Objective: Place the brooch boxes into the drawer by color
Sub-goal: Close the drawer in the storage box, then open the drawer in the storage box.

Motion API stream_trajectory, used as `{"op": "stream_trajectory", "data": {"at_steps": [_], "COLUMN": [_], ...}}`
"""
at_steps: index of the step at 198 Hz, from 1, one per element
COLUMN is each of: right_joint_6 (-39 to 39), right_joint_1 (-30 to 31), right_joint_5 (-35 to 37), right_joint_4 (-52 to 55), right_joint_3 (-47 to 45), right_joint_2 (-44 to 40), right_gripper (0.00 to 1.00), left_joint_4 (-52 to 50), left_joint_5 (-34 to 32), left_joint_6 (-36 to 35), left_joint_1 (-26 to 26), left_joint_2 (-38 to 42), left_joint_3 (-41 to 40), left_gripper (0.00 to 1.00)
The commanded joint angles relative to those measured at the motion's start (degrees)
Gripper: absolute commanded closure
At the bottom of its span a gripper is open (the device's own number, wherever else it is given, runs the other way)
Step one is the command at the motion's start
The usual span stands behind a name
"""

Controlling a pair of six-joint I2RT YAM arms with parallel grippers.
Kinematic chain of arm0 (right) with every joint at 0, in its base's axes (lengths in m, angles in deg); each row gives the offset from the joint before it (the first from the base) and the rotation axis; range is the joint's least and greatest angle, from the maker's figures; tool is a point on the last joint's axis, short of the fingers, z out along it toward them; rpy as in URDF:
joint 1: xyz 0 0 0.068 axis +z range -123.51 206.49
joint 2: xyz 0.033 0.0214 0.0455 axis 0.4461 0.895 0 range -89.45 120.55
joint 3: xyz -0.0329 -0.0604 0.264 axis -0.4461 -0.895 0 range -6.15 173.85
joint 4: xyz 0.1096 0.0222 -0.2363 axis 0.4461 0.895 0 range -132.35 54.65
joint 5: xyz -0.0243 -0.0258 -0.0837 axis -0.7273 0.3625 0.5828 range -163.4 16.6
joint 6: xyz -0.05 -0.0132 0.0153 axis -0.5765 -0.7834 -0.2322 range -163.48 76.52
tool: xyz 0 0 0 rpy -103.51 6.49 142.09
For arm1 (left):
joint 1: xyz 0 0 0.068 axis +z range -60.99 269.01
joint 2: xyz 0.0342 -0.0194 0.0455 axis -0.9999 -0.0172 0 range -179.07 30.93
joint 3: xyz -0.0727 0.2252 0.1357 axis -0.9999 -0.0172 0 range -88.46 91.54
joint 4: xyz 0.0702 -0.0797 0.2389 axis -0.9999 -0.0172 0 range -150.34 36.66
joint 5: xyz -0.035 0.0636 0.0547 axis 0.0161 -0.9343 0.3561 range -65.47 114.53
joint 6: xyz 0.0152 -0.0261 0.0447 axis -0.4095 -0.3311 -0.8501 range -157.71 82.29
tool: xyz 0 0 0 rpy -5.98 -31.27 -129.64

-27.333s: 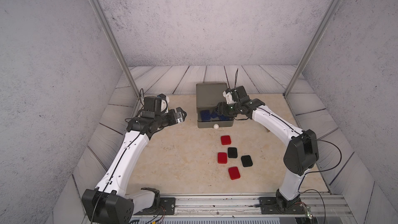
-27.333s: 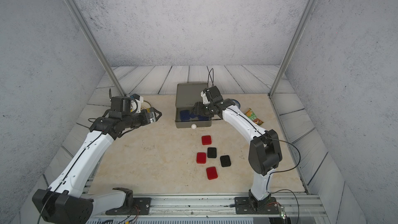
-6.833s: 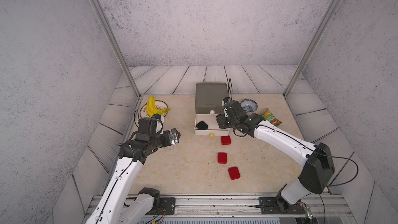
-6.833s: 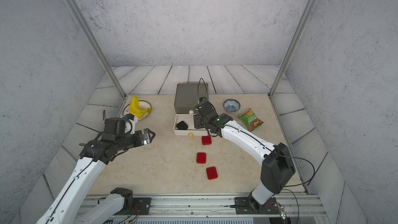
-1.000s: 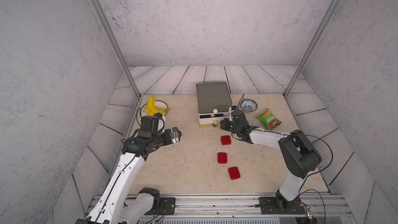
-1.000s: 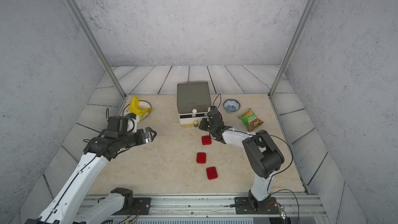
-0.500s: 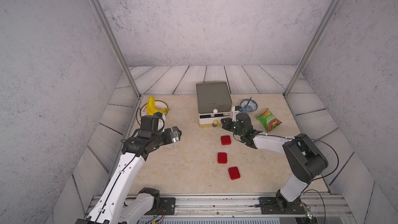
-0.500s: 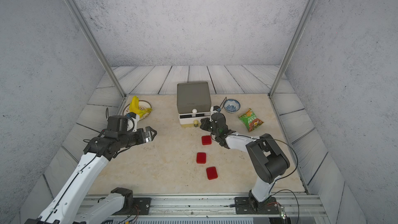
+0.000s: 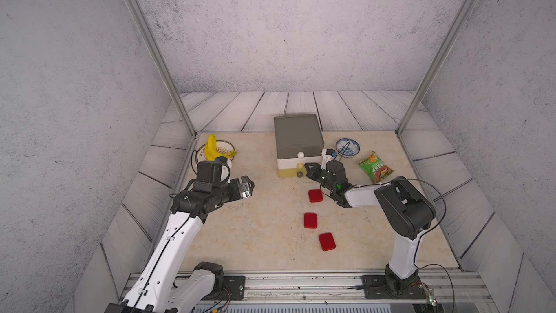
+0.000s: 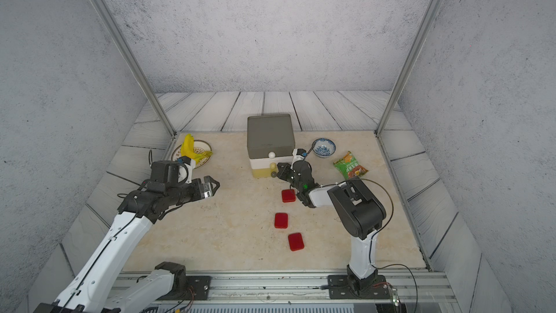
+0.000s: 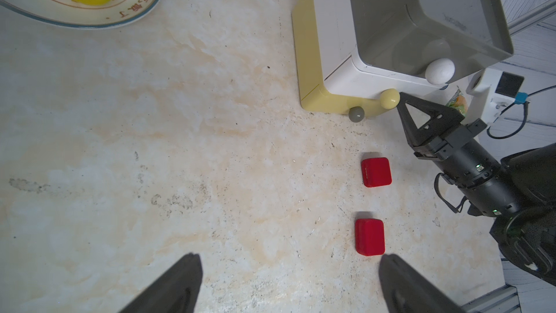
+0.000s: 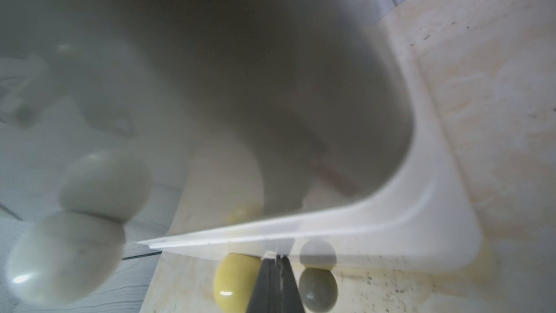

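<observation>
The white level's front has my right gripper shut against it, beside the grey knob, so I will back off, open and close around the grey knob (image 9: 299,174).
The drawer (image 9: 296,133) (image 10: 269,133) stands at the back middle of the table with all three tiers pushed in. Three red brooch boxes (image 9: 315,195) (image 9: 310,220) (image 9: 327,241) lie in a row in front of it. My right gripper (image 9: 307,166) (image 12: 275,258) is shut and empty. Its tip rests against the white tier's front between the pale-yellow knob (image 12: 236,278) and the grey knob (image 12: 317,289). My left gripper (image 9: 249,183) (image 11: 288,257) hangs open and empty over bare table to the left. One red box (image 11: 369,236) lies near one of its fingers.
A plate (image 9: 227,146) with bananas (image 9: 212,150) sits at the back left. A blue-patterned bowl (image 9: 347,147) and a green snack bag (image 9: 376,167) lie right of the drawer, behind my right arm. Metal frame posts stand at the table's back corners.
My right arm's elbow has swung to the left while its gripper has come down and shut at the drawer front. The left arm has moved lower, and the red boxes have not moved.
</observation>
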Motion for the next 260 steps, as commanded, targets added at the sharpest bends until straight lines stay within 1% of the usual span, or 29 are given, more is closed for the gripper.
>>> {"op": "stream_trajectory", "data": {"at_steps": [1,23,49,60,73,87,106,115,131,158,192,222,260], "right_joint_6": [0.58,1.35,1.79,1.88,2.18,2.34,3.44,3.42,3.99,5.18,6.34,8.07,9.33], "right_joint_1": [-0.16,-0.21,-0.17,-0.11,-0.03,-0.14,0.11,0.82,1.7,2.06,2.21,2.2,2.31], "right_joint_5": [1.65,1.52,1.87,1.53,1.72,2.13,1.93,2.49,3.11,3.02,2.39,3.37,2.96], "right_joint_4": [-5.56,-6.73,-7.52,-8.03,-7.54,-6.4,-0.95,0.98,1.38,0.97,2.16,-0.75,-0.13], "right_joint_3": [2.72,3.49,1.54,-0.12,-2.57,-5.37,-7.57,-8.24,-9.07,-8.04,-5.11,-4.58,-1.69], "right_joint_2": [2.89,4.15,3.49,2.23,0.21,-2.13,-4.66,-5.2,-4.78,-2.53,0.26,2.62,5.26], "right_gripper": [1.0,1.0,1.0,0.94,0.82,0.72,0.6,0.56,0.51,0.48,0.48,0.47,0.46], "left_joint_4": [1.05,0.98,1.33,1.76,2.32,2.49,2.67,2.71,2.89,2.77,2.91,3.61,3.25], "left_joint_5": [0.34,-0.01,-0.36,-0.05,0.46,0.95,0.93,0.87,0.82,1.66,1.45,2.1,2.01], "left_joint_6": [-0.2,-0.52,-0.39,-0.12,0.3,0.63,0.81,0.83,1.08,1.13,1.38,2.01,1.17], "left_joint_1": [-0.07,-0.07,-0.06,-0.07,-0.05,-0.07,-0.07,-0.07,-0.03,-0.07,-0.07,-0.07,-0.07], "left_joint_2": [-0.28,-0.3,-0.23,-0.24,-0.31,-0.26,0.15,0.37,0.4,0.85,1.65,2.11,1.93], "left_joint_3": [0.12,-0.05,-0.59,-0.89,-1.08,-1.0,-1.0,-1.16,-1.43,-1.08,-1.12,-2.04,-2.08], "left_gripper": [0.02,0.02,0.02,0.02,0.02,0.02,0.02,0.02,0.02,0.02,0.02,0.02,0.02]}}
